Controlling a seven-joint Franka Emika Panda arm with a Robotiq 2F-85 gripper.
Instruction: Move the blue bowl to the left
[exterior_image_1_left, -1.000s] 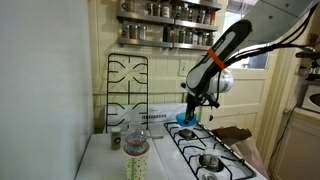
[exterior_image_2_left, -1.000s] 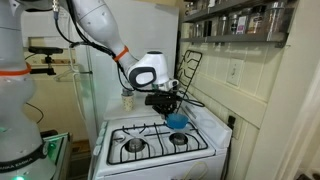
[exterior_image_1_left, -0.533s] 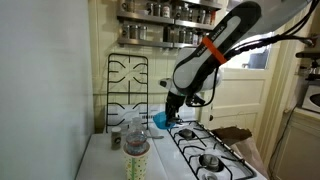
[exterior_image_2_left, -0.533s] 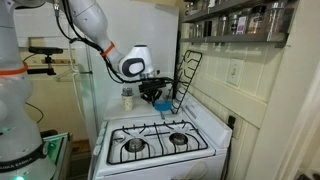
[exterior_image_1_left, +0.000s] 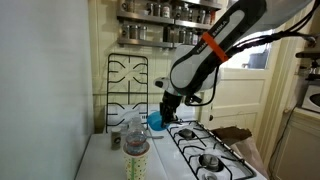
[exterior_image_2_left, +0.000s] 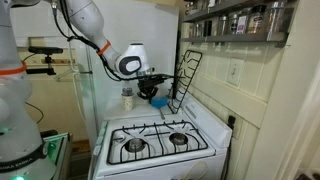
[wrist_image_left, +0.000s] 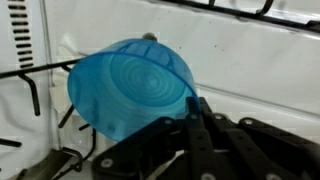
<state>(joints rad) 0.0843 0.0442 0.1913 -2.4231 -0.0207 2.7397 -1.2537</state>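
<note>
The white surface (exterior_image_1_left: 149, 151) is between the clear plastic bottle and the stove burners. Next, I set the blue bowl down there with my gripper.
The blue bowl (wrist_image_left: 130, 90) is a bright light blue, shallow round bowl, and in the wrist view it is tilted on its side with its rim pinched between the fingers of my gripper (wrist_image_left: 190, 110). In both exterior views the gripper (exterior_image_1_left: 160, 113) (exterior_image_2_left: 150, 90) holds the bowl (exterior_image_1_left: 155, 121) (exterior_image_2_left: 160, 104) in the air above the white surface beside the stove burners. A clear plastic bottle with a label (exterior_image_1_left: 136, 150) stands below and in front of it.
A black burner grate (exterior_image_1_left: 127, 85) leans upright against the back wall; in an exterior view it is right beside the gripper (exterior_image_2_left: 186, 78). Stove burners with grates (exterior_image_1_left: 205, 145) (exterior_image_2_left: 150, 140) lie to one side. A spice shelf (exterior_image_1_left: 170, 25) hangs above.
The gripper has carried the bowl off the stove burners, up and sideways towards the leaning grate and the bottle. Over the last half second it moved only a little further the same way.
</note>
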